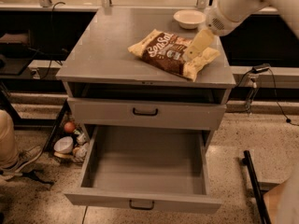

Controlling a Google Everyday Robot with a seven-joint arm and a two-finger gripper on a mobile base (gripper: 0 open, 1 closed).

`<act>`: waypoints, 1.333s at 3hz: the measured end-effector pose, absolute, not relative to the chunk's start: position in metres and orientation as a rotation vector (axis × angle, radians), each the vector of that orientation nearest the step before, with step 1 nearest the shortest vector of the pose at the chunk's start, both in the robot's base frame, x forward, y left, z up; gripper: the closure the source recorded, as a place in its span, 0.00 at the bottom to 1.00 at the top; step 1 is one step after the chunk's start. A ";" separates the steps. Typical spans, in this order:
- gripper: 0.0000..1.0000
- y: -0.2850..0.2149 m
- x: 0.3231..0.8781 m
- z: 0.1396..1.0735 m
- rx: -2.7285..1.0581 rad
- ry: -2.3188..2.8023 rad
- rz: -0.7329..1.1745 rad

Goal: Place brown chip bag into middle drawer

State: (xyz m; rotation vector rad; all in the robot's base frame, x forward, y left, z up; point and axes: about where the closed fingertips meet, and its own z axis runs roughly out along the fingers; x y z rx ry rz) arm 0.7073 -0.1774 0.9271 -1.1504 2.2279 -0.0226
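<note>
The robot's gripper needs to next grab the brown chip bag by its bowl-side half (193,54), the part closer to the white bowl, and close there.
The brown chip bag (161,50) lies flat on the grey cabinet top (100,50), toward its right front. My gripper (198,45), pale yellow on a white arm coming in from the upper right, hangs over the bag's right half, very close to it or touching it; I cannot tell which. The middle drawer (147,164), the lowest one, is pulled out wide and its deep tray holds nothing. The grey drawer front (145,112) above it is closed.
A white bowl (189,18) stands at the back right of the cabinet top. Small balls and containers (70,141) lie on the floor left of the cabinet. A person's leg and shoe (11,150) are at the far left. A black bar (254,185) is at the lower right.
</note>
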 end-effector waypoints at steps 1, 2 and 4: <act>0.00 -0.159 0.736 0.896 -1.112 2.281 0.009; 0.03 -0.130 0.755 0.868 -1.117 2.320 0.051; 0.48 -0.106 0.749 0.856 -1.140 2.321 0.109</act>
